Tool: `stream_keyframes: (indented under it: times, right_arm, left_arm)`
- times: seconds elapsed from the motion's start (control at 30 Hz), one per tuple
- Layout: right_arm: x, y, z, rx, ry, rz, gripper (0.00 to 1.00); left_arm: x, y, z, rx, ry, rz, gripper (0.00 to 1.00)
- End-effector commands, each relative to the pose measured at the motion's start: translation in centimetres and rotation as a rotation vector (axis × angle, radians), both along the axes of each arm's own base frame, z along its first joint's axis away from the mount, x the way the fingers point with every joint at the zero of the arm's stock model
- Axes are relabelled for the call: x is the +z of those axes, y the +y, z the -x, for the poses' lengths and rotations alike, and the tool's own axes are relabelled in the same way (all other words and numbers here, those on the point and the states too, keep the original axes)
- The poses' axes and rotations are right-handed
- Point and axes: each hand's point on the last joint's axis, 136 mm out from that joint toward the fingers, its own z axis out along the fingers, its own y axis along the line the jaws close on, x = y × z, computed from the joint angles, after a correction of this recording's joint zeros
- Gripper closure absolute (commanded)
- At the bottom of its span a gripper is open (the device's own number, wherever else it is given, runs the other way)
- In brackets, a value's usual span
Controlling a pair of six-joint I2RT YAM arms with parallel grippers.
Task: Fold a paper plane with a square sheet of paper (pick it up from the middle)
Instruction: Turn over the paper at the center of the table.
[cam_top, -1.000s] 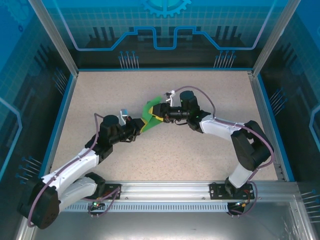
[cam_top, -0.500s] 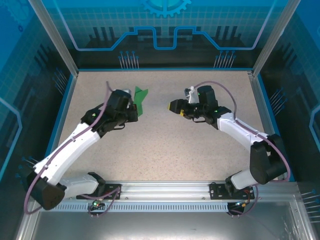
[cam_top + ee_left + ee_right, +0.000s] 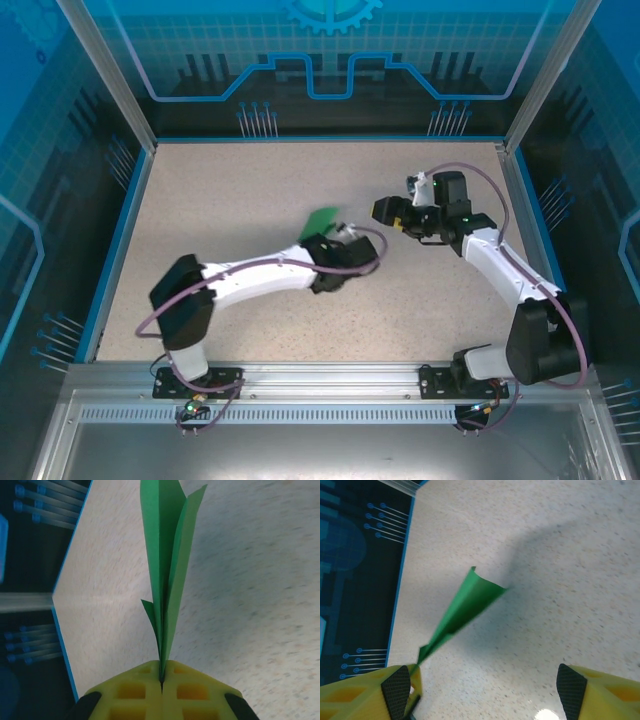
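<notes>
Next, my left gripper puts down the paper plane it holds by the narrow end, steadies it with my right gripper and takes its middle (image 3: 164,575).
The paper plane (image 3: 167,565) is a slim folded dart of bright green paper with a centre crease, sticking straight out from my left gripper (image 3: 161,677), whose yellow jaws are shut on its lower end. From above, the plane (image 3: 320,221) hangs over the middle of the table at the left gripper (image 3: 320,241). My right gripper (image 3: 384,211) stands open to the right of it, apart from the paper. In the right wrist view the plane (image 3: 465,607) is blurred, ahead and left of the right gripper (image 3: 482,685), with nothing between its pads.
The speckled beige table (image 3: 250,180) is bounded by a blue rim (image 3: 125,235) and dark walls with blue circuit patterns on the left, back and right. The left arm (image 3: 250,280) lies across the near centre. The metal base rail (image 3: 330,385) runs along the front.
Both grippers met at the paper in the centre a second ago. The right gripper let go, opened wide and drew back right. The left arm swung away and back to centre, keeping the plane.
</notes>
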Motion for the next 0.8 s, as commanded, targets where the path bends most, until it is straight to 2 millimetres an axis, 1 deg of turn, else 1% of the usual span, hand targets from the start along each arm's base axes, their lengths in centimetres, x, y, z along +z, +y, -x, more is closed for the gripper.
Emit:
stream_keyframes:
  times: [0.0, 0.07, 0.17, 0.2, 0.37, 0.43, 0.53, 0.7, 0.73, 0.77]
  right_arm:
    - [-2.2, -1.3, 1.3, 0.017, 0.071, -0.012, 0.19]
    - [-2.6, -1.9, 1.4, 0.006, 0.077, -0.011, 0.19]
    - [-2.6, -2.0, 1.3, 0.005, 0.072, -0.011, 0.19]
    - [-3.5, -2.0, 1.8, 0.007, 0.093, -0.011, 0.19]
    - [-4.0, -1.5, 1.9, 0.019, 0.105, -0.035, 0.2]
    - [-4.3, -1.3, 1.9, 0.025, 0.113, -0.035, 0.2]
    - [-4.5, -0.9, 2.0, 0.037, 0.117, -0.037, 0.2]
    - [-4.7, -0.1, 2.0, 0.056, 0.121, -0.036, 0.2]
    - [-4.8, 0.2, 2.1, 0.064, 0.124, -0.034, 0.2]
    - [-4.9, 0.5, 2.1, 0.073, 0.126, -0.033, 0.21]
  left_arm:
    - [-0.5, -3.7, 0.2, -0.155, -0.091, -0.114, 1.0]
    - [-2.4, -5.1, 0.9, -0.208, -0.08, -0.151, 1.0]
    - [-4.8, -6.1, 1.8, -0.245, -0.06, -0.176, 1.0]
    - [-5.4, -6.2, 2.0, -0.254, -0.053, -0.184, 1.0]
    - [-9.4, -6.5, 3.4, -0.28, 0.012, -0.228, 1.0]
    - [-10.4, -6.3, 3.7, -0.283, 0.035, -0.24, 0.96]
    - [-10.9, -6.2, 4.0, -0.283, 0.05, -0.231, 0.9]
    - [-10.8, -6.7, 4.7, -0.284, 0.098, -0.155, 0.73]
    - [-10.8, -6.9, 5.0, -0.282, 0.117, -0.121, 0.67]
    - [-10.7, -7.1, 5.4, -0.281, 0.141, -0.076, 0.59]
